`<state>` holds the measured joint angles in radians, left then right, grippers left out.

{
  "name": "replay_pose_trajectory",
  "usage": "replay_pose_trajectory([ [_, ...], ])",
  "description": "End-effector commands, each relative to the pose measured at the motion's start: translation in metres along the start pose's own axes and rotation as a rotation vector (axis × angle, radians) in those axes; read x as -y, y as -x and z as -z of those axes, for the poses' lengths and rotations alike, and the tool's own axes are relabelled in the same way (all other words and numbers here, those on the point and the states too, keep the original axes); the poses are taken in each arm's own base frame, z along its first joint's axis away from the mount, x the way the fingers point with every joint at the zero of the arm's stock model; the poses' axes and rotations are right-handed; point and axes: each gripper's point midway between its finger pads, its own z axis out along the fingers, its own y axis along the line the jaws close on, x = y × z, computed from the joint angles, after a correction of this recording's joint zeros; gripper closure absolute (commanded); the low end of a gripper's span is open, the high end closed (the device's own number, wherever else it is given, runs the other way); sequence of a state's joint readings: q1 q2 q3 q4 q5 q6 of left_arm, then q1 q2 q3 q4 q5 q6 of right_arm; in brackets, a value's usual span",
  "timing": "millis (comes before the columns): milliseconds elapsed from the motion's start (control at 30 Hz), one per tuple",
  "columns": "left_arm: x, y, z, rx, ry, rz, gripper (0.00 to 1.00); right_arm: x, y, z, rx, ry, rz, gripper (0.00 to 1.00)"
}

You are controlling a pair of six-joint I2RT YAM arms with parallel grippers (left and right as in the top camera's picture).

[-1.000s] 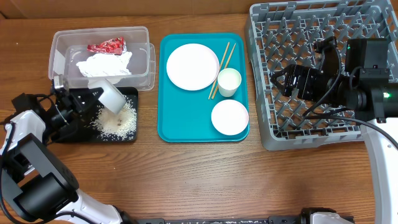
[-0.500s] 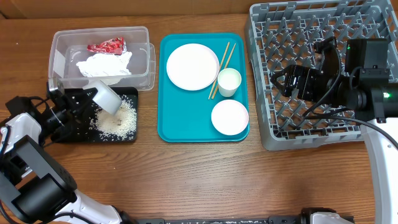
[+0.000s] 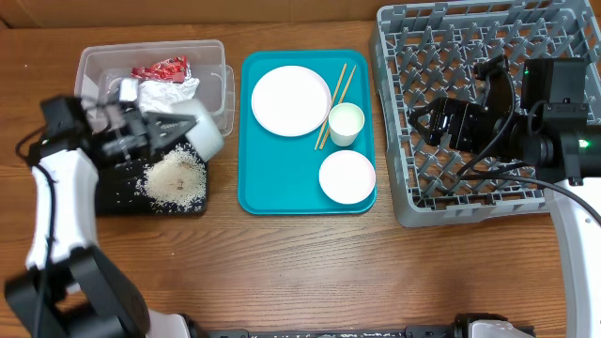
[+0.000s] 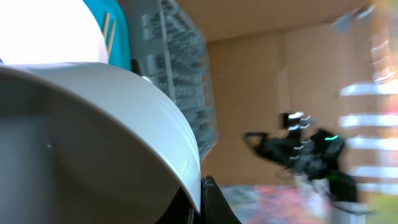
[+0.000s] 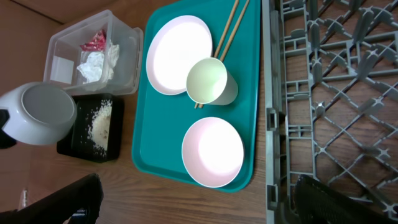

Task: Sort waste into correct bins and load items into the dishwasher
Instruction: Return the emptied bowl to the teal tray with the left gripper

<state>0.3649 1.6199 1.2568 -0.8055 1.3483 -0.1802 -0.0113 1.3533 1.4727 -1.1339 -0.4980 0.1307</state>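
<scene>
The robot's left gripper will set the small white bowl down on the teal tray (image 3: 279,170) next to the second bowl, below the plate.
My left gripper (image 3: 180,132) is shut on the rim of a small white bowl (image 3: 204,135), which it holds tipped on its side above the right end of the black tray (image 3: 117,194). A heap of rice (image 3: 176,181) lies in that tray. The bowl (image 4: 93,118) fills the left wrist view, its rim pinched between the jaws of the left gripper (image 4: 198,202). The right wrist view shows the bowl's underside (image 5: 38,114). My right gripper (image 3: 427,122) hangs open over the dish rack (image 3: 451,56), empty. The clear tub (image 3: 94,64) holds a red wrapper (image 3: 160,68) and a napkin (image 3: 161,94).
A teal tray (image 3: 258,192) in the middle carries a plate (image 3: 290,100), a cup (image 3: 346,123), a second bowl (image 3: 346,176) and chopsticks (image 3: 335,92). The rack's near-left corner stands close to the teal tray's right edge.
The left arm has risen and swung right with the bowl, from low over the rice heap to the tub's front corner. The right arm has not moved.
</scene>
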Motion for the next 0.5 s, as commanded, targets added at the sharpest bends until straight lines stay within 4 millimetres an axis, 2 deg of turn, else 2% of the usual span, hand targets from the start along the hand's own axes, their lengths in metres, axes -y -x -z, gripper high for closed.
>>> replay_pose_trajectory([
  [0,-0.008,-0.007,-0.032,-0.013,0.284,-0.065,0.96,-0.008,0.007,0.007,0.028,0.017,0.021,0.00],
  [67,-0.016,-0.017,-0.058,-0.050,0.388,-0.136,0.96,-0.009,0.009,0.007,0.035,0.018,0.025,0.00],
  [100,-0.026,-0.023,-0.072,-0.068,0.479,-0.183,0.96,-0.009,0.010,0.007,0.040,0.019,0.028,0.00],
  [267,-0.070,-0.046,-0.108,-0.139,0.859,-0.401,0.96,-0.010,0.012,0.007,0.046,0.020,0.032,0.00],
  [467,-0.095,-0.083,-0.150,-0.254,1.021,-0.564,0.96,-0.010,0.012,0.007,0.046,0.020,0.032,0.00],
])
